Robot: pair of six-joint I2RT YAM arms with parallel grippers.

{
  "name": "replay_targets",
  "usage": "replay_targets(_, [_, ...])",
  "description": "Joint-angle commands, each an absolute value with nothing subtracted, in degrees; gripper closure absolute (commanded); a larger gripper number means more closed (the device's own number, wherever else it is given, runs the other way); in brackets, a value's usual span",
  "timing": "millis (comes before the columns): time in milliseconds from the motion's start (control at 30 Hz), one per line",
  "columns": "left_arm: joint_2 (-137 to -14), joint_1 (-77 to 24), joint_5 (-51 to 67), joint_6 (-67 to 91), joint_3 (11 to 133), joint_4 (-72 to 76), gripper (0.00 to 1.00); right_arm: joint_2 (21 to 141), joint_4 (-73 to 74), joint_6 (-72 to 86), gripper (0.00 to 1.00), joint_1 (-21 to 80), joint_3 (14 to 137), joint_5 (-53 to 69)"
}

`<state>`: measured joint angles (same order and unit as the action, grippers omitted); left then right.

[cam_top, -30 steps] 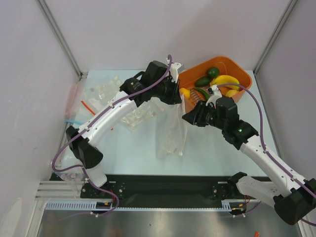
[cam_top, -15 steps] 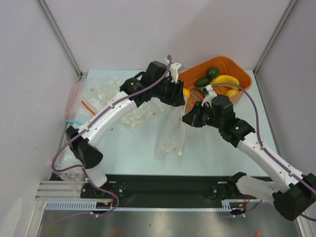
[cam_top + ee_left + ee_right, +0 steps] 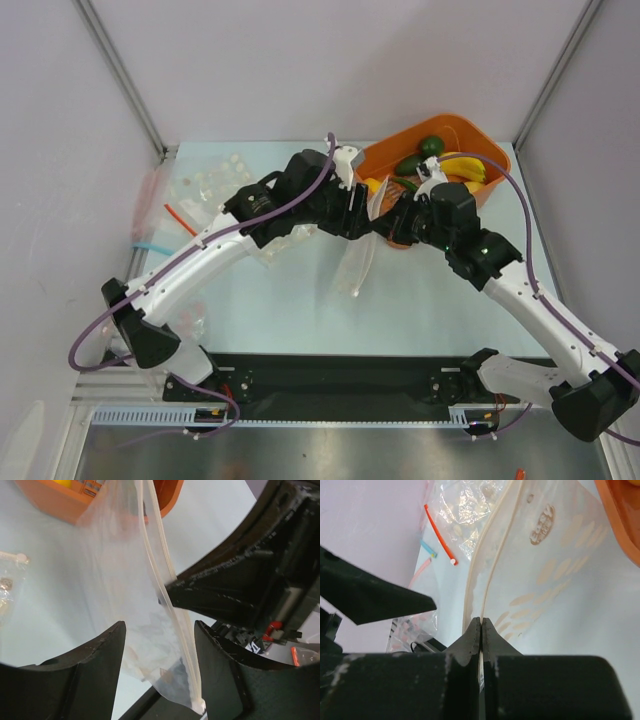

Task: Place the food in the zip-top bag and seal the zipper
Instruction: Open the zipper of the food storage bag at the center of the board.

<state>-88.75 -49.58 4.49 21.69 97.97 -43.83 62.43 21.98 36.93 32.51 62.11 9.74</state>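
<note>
The zip-top bag's zipper edges are close together, so next my left gripper pinches only the bag's loose edge (image 3: pixel 175 618) and pulls it open before food goes in.
The dotted zip-top bag (image 3: pixel 358 262) hangs between my two grippers, just left of the orange basket (image 3: pixel 492 160). My right gripper (image 3: pixel 482 621) is shut on the bag's mouth edge, pinching the zipper (image 3: pixel 489 575). My left gripper (image 3: pixel 159 630) stands open, with the bag film and zipper (image 3: pixel 159 545) loose between its fingers. In the top view the left gripper (image 3: pixel 362 215) and right gripper (image 3: pixel 392 228) nearly meet. Food lies in the basket: a banana (image 3: pixel 460 165), an avocado (image 3: pixel 410 165), a lime (image 3: pixel 432 146) and a lemon (image 3: pixel 375 186).
Other clear bags (image 3: pixel 215 185) lie at the back left, with red (image 3: pixel 440 535) and blue (image 3: pixel 427 547) strips. The basket's corner (image 3: pixel 50 500) is close behind the hanging bag. White walls and metal posts close in the table.
My right gripper has shut on the bag's edge. My left gripper has opened and let the bag go. My right arm has shifted slightly toward the basket, and my left arm to the front, away from it.
</note>
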Motion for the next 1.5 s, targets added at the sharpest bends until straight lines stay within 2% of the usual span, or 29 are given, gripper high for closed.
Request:
replay_targets(0, [-85.1, -50.4, 1.5, 23.9, 97.6, -43.0, 0.37, 61.7, 20.6, 38.9, 1.0, 32.7, 65.1, 6.6])
replay_targets(633, [-89.7, -53.5, 0.2, 23.1, 101.2, -44.2, 0.39, 61.5, 23.5, 37.4, 1.0, 33.9, 67.8, 3.9])
replay_targets(867, [-90.9, -53.5, -2.8, 21.6, 101.9, -45.3, 0.46, 60.5, 24.9, 37.3, 1.0, 34.4, 68.2, 3.2])
replay_targets(933, [-90.7, -53.5, -3.8, 21.2, 101.5, -45.1, 0.51, 60.5, 25.2, 37.0, 1.0, 34.4, 68.5, 3.1])
replay_targets(1367, [-91.7, -53.6, -6.2, 19.7, 102.7, -46.8, 0.6, 60.0, 27.3, 36.7, 1.0, 34.5, 69.6, 2.2])
replay_targets(1467, [-92.4, -53.6, -7.8, 19.2, 104.5, -48.9, 0.69, 59.9, 27.7, 36.8, 1.0, 34.5, 69.3, 2.5])
